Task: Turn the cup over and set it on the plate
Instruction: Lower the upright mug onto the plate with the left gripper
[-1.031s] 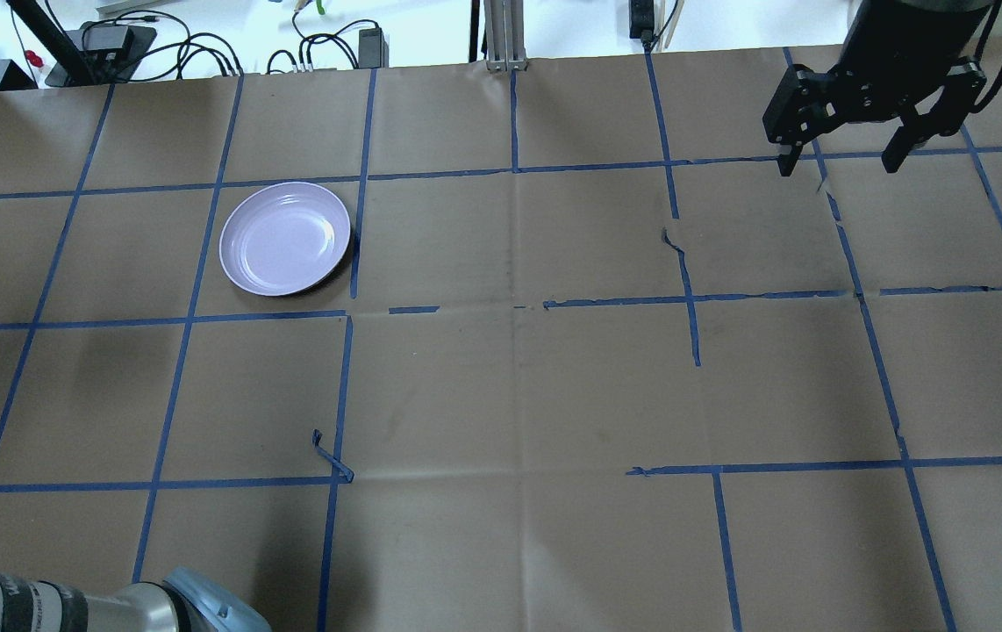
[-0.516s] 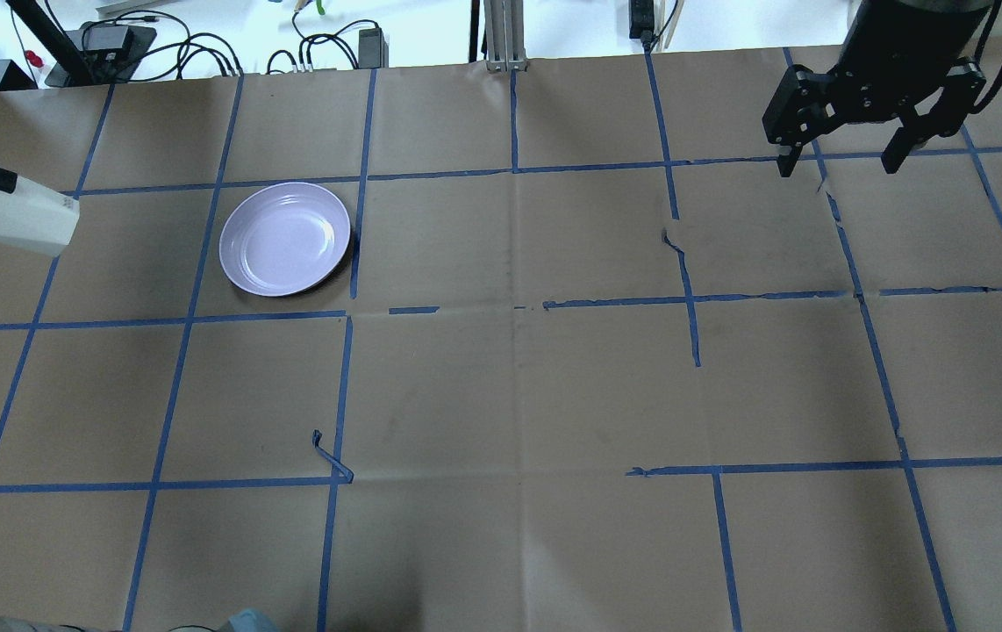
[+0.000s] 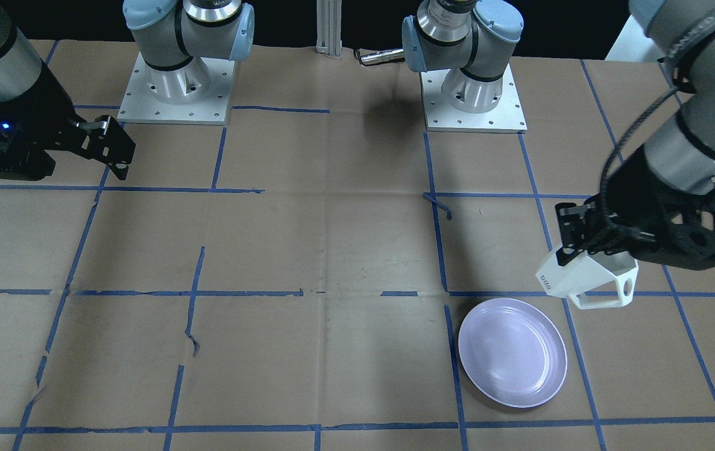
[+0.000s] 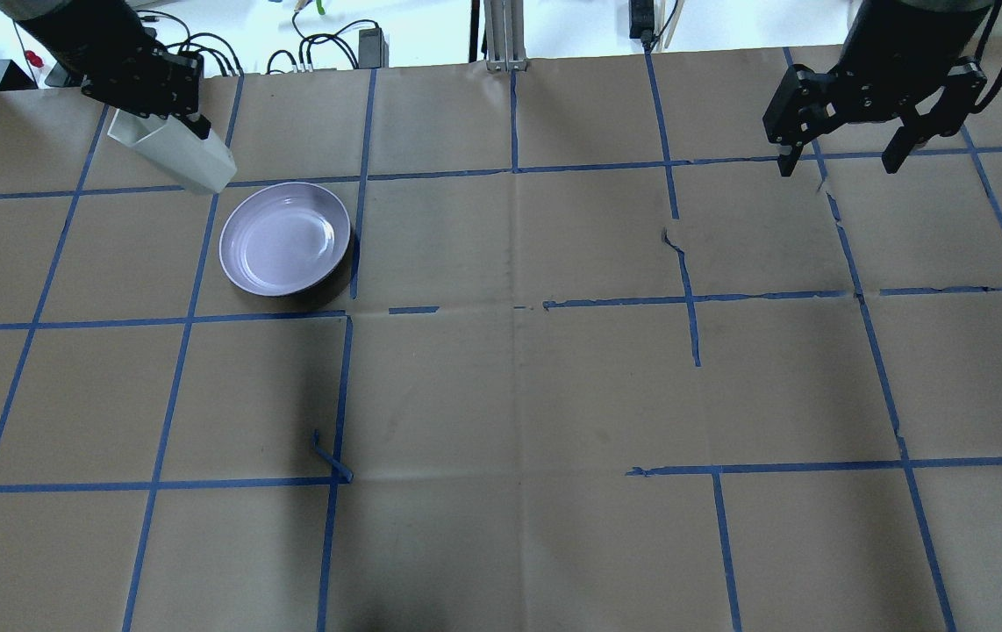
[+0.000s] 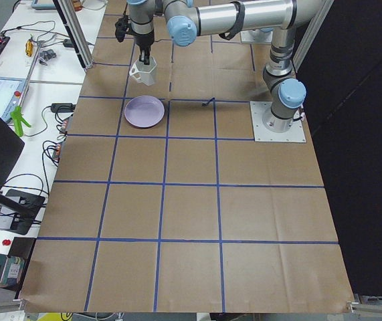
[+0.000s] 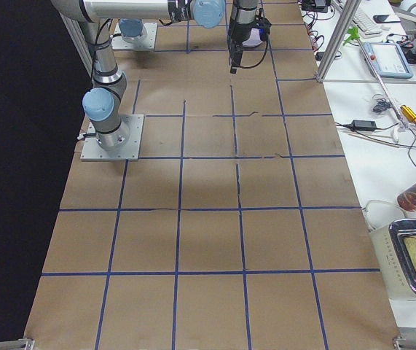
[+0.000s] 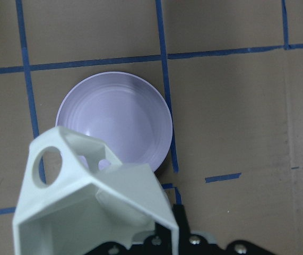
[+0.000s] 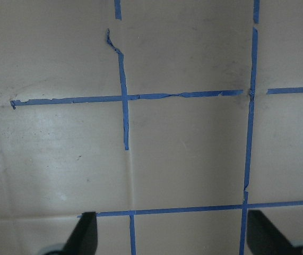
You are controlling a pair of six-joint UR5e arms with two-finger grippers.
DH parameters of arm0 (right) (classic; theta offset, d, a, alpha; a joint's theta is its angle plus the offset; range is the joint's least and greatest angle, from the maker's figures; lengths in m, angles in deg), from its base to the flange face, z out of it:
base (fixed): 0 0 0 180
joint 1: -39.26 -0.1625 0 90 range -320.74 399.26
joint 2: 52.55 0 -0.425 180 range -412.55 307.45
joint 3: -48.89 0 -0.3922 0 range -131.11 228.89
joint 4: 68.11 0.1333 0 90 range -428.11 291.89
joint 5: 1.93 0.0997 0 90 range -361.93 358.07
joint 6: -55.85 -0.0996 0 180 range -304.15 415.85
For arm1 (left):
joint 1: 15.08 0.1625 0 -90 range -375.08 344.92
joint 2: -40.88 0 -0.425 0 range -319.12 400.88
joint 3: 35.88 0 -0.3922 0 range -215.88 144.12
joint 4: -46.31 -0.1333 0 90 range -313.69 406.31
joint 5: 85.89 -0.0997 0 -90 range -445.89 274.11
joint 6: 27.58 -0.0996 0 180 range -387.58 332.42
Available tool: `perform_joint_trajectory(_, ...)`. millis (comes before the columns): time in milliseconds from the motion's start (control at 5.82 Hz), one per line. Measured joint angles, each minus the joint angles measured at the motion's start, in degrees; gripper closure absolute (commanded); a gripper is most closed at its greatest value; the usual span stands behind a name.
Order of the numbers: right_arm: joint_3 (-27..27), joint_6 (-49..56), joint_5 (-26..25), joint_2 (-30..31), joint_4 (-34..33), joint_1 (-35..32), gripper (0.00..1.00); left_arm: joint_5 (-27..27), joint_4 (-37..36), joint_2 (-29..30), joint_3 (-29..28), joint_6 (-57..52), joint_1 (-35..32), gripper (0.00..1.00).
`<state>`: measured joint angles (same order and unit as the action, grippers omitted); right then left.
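Observation:
I should release the white faceted cup from my left gripper on the lavender plate's half (image 3: pixel 528 373) (image 7: pixel 99 102) away from the arm bases.
My left gripper (image 4: pixel 169 123) is shut on the white faceted cup (image 4: pixel 175 151) and holds it tilted in the air, just beyond the plate's far-left rim. In the front view the cup (image 3: pixel 586 275) hangs under the gripper (image 3: pixel 586 250), lettered base to the view's left and handle low to the right. The lavender plate (image 4: pixel 284 239) lies empty on the table; the left wrist view shows it (image 7: pixel 124 117) past the cup (image 7: pixel 87 196). My right gripper (image 4: pixel 839 164) is open and empty above the far right of the table, and its fingertips (image 8: pixel 85 234) show in the right wrist view.
Brown paper with blue tape grid lines covers the table (image 4: pixel 518 395). A loose tape curl (image 4: pixel 330 456) sticks up near the front left. Cables and power bricks (image 4: pixel 159 44) and an aluminium post (image 4: pixel 504 35) lie beyond the far edge. The arm bases (image 3: pixel 176 88) stand on the robot's side.
My left gripper has carried the cup from the table's left edge, far and to the right, level through the air to beside the plate. The right arm and the plate have not moved.

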<state>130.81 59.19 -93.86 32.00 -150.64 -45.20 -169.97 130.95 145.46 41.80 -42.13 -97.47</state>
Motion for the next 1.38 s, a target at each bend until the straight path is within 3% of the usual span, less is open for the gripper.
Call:
perform_joint_trajectory(688,0.0,0.0,0.0,0.0,0.0,0.0,0.00,-8.7,-18.7,9.6,6.9,-2.6,-4.1,1.00)
perform_joint_trajectory(1031,0.0,0.0,0.0,0.0,0.0,0.0,0.00,-9.7,-25.8,14.8,8.9,-4.1,-4.1,0.99)
perform_joint_trajectory(1203,0.0,0.0,0.0,0.0,0.0,0.0,0.00,-9.8,-27.4,16.7,9.2,-4.2,-4.1,0.60)
perform_joint_trajectory(1375,0.0,0.0,0.0,0.0,0.0,0.0,0.00,-10.0,-27.7,17.3,9.2,-4.3,-4.0,0.01)
